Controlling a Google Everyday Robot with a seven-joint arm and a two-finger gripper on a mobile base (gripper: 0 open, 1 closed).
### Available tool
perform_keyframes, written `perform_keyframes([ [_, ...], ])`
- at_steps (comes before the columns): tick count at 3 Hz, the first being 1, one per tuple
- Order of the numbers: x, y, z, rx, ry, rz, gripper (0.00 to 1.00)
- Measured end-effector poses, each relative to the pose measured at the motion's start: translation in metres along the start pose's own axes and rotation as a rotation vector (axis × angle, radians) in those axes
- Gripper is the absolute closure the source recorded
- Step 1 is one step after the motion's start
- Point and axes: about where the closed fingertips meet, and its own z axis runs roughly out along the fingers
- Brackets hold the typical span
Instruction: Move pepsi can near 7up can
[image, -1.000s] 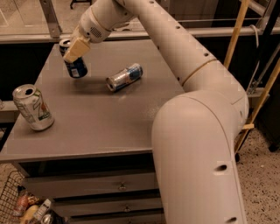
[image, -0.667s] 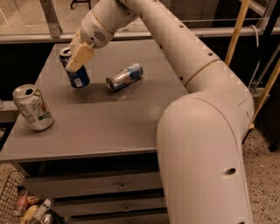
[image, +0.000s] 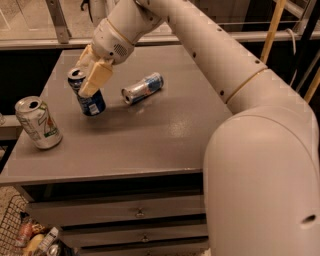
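Observation:
Next, my gripper lets go of the pepsi can on the table (image: 82, 129) close beside the 7up can, toward the lying silver-and-blue can. The pepsi can is now held tilted at the table.
The pepsi can (image: 90, 102), dark blue with a silver top, is held tilted at the left middle of the grey table (image: 150, 140). My gripper (image: 89, 75) is shut on it, its cream fingers (image: 97, 78) clamped over the can's upper part. The 7up can (image: 37, 123), silvery-white with green and red marks, stands slightly tilted near the table's left front edge, about a can's width to the left of and nearer than the pepsi can.
A slimmer silver-and-blue can (image: 142, 88) lies on its side right of the pepsi can. My arm (image: 240, 100) spans the right side of the view. Drawers (image: 137, 212) sit under the table. A wire basket with items (image: 25, 235) stands at lower left.
My gripper has carried the pepsi can nearer to me and toward the 7up can, closing the gap. The 7up can and the lying can have not moved.

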Motion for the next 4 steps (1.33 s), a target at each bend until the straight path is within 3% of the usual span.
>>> perform_keyframes([
  [1,-0.002,0.018,0.004,0.008,0.002,-0.023,1.00],
  [3,0.000,0.032,0.011,0.086,-0.023,0.019,1.00],
  [4,-0.003,0.033,0.019,0.090,-0.042,0.031,1.00],
])
